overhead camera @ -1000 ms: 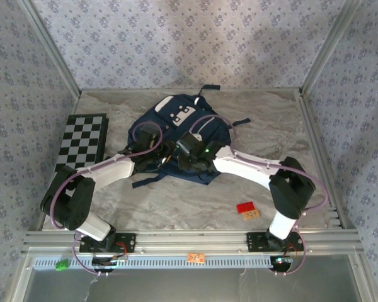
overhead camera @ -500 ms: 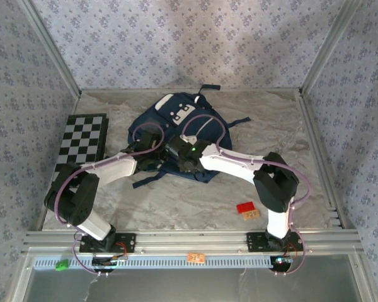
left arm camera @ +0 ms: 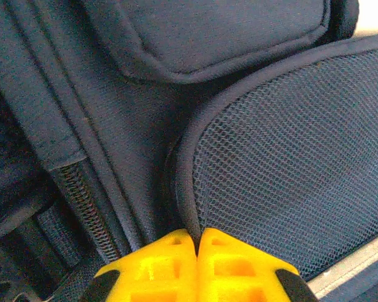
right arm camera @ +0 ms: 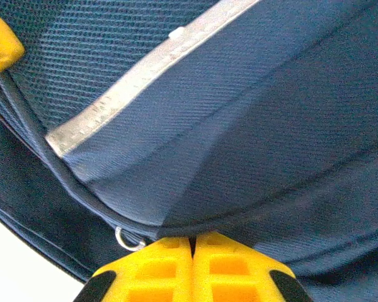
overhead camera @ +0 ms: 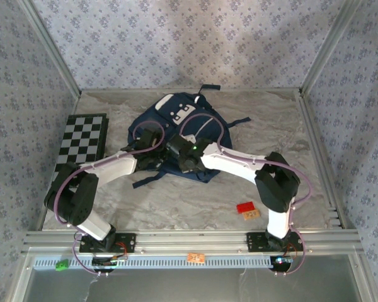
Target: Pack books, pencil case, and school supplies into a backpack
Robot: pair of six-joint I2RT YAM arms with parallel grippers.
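The backpack is slanted, stripe crooked; next my left gripper grabs the mesh panel's edge nearer the stripe [right arm camera: 43, 133] to help straighten it.
The navy backpack [overhead camera: 190, 118] lies at the middle back of the table, white patches up, with both arms reaching onto its near part. In the left wrist view my left gripper [left arm camera: 197, 238] is shut, its yellow tips pinching the bound edge of a mesh panel [left arm camera: 290, 163] beside a zipper [left arm camera: 82, 201]. In the right wrist view my right gripper [right arm camera: 192, 239] is shut on a fold of the backpack's navy fabric [right arm camera: 239, 157], next to a small metal ring [right arm camera: 127, 239] and below a white stripe [right arm camera: 132, 82]. The books, pencil case and school supplies are hidden.
A black-and-white checkered board [overhead camera: 82, 139] lies at the left edge. A red block [overhead camera: 244, 207] and a small orange tile [overhead camera: 251, 214] sit near the right arm's base. Metal frame rails run along the table's sides and front [overhead camera: 189, 239].
Both grippers have closed on the backpack. The right arm swung left and its elbow drew in; the backpack's near part bunched slightly.
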